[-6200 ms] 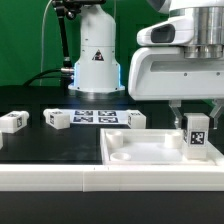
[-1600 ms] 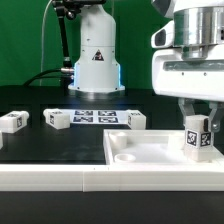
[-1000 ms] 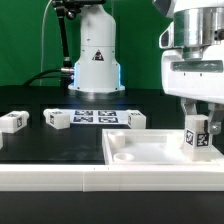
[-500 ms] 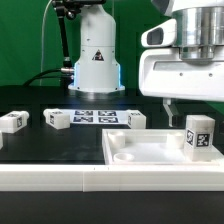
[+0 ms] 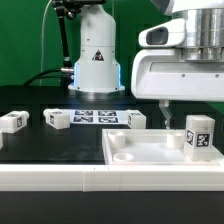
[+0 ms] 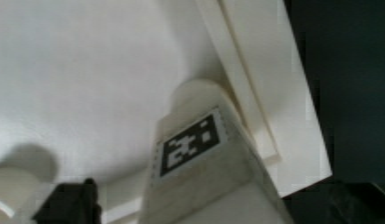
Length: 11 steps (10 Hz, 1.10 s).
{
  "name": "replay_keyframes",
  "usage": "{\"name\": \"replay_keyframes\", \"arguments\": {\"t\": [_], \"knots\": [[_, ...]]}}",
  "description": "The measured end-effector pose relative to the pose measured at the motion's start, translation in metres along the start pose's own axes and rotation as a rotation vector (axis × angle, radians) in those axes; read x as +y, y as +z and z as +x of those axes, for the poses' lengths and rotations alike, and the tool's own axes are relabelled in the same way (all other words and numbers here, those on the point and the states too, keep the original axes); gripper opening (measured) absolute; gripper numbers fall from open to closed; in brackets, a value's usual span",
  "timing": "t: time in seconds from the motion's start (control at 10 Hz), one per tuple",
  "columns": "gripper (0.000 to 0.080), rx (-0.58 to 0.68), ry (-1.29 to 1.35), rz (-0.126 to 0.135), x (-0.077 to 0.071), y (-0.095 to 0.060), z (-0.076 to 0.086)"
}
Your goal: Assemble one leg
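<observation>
I need to line my gripper up square and close on the leg's opposite sides (image 5: pixel 199 142) before twisting it, because the leg's sides sit crooked to my gripper's open fingers.
One leg (image 5: pixel 200 135), a small white block with a marker tag, stands upright in the near right corner of the large white recessed panel (image 5: pixel 140 152). My gripper (image 5: pixel 192 108) hovers just above it, open, with one finger (image 5: pixel 165 108) to the exterior view's left of the leg and not touching it. In the wrist view the leg (image 6: pixel 207 150) shows between the two dark fingers, beside the panel's rim (image 6: pixel 260 90). Three more legs lie on the black table: one at far left (image 5: pixel 12 121), one beside it (image 5: pixel 56 120), one behind the panel (image 5: pixel 135 119).
The marker board (image 5: pixel 95 117) lies flat on the table between the loose legs. The arm's white base (image 5: pixel 95 55) stands behind it. A round boss (image 5: pixel 121 157) sits inside the panel at its near left corner.
The gripper was shut on the upright leg; it has opened and let the leg go. The leg stays standing in the panel's corner.
</observation>
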<state>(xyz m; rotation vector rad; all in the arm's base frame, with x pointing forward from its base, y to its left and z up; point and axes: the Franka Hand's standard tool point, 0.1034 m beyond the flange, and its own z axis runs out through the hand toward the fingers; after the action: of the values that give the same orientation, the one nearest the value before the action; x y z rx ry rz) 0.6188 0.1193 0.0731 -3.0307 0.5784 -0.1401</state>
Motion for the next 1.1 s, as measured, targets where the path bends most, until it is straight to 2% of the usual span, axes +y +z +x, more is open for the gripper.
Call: {"name": "replay_keyframes", "arguments": {"t": [0.5, 0.6, 0.7, 0.8, 0.9, 1.0, 1.1], "knots": [[0.0649, 0.008, -0.247, -0.016, -0.0014, -0.0005, 0.0003], [0.0551, 0.008, -0.279, -0.016, -0.0006, -0.0005, 0.0008], [0.0551, 0.008, -0.267, -0.016, -0.0006, -0.0005, 0.0008], [0.0376, 0.008, -0.267, -0.016, -0.0004, -0.0005, 0.0009], [0.0376, 0.008, -0.253, -0.016, -0.0004, -0.0005, 0.0009], [0.0289, 0.008, -0.241, -0.016, -0.0003, -0.0005, 0.0009], [0.0289, 0.008, -0.238, -0.016, -0.0001, -0.0005, 0.0011]]}}
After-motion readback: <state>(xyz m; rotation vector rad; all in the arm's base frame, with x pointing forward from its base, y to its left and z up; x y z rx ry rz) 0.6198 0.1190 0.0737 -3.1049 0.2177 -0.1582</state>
